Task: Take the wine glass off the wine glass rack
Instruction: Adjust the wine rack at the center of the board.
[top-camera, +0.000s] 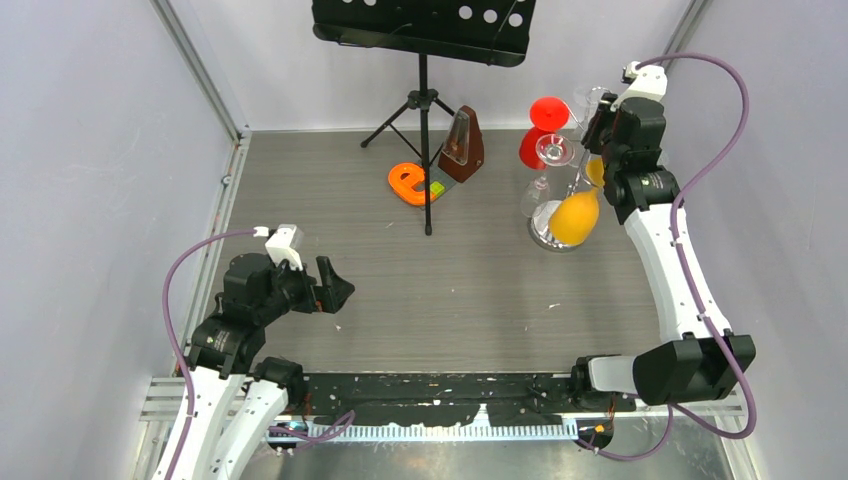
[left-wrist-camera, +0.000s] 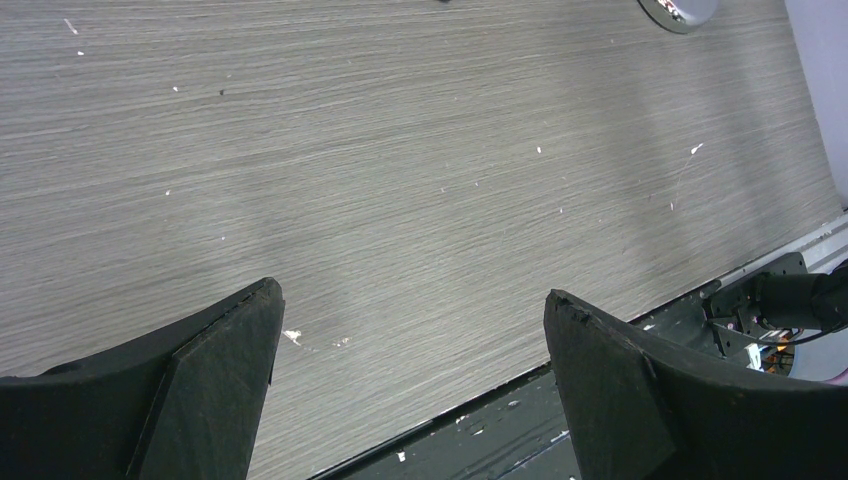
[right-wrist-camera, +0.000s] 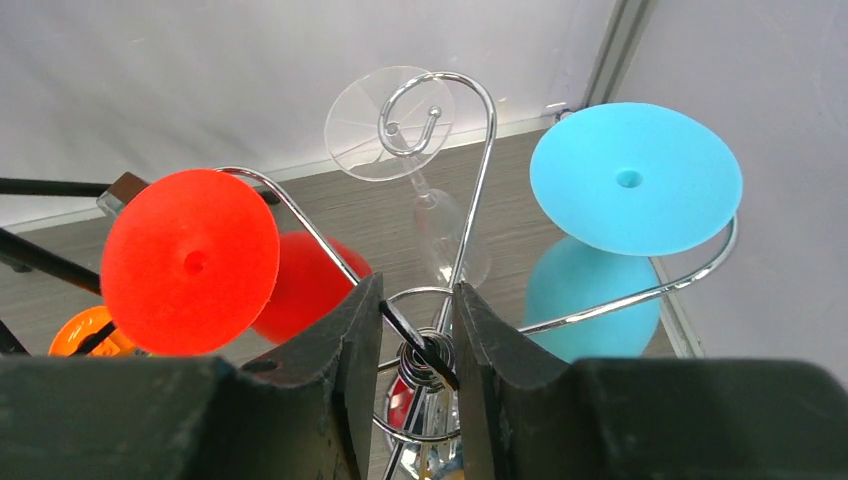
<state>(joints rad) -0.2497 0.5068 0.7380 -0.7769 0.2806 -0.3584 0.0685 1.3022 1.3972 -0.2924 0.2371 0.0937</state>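
The rack's wire arm lies crooked across the right gripper's fingers, so the robot should open it, back away and take the rack's centre (right-wrist-camera: 424, 368) from straighter above.
The chrome wine glass rack (right-wrist-camera: 484, 140) stands at the table's back right; its round base (top-camera: 543, 238) shows in the top view. Wine glasses hang upside down from its curled arms: a red one (right-wrist-camera: 190, 262), a clear one (right-wrist-camera: 390, 122), a blue one (right-wrist-camera: 636, 177) and an orange one (top-camera: 575, 218). My right gripper (right-wrist-camera: 415, 295) is over the rack's top, its jaws nearly shut around the coil and thin wire at the central post. My left gripper (top-camera: 335, 285) is open and empty, high above the table at the near left, far from the rack.
A black tripod music stand (top-camera: 424, 100) stands at the back centre, with a brown metronome (top-camera: 462, 145) and an orange letter-shaped piece (top-camera: 408, 183) by its legs. Grey walls close the sides. A black strip (left-wrist-camera: 560, 420) runs along the near table edge.
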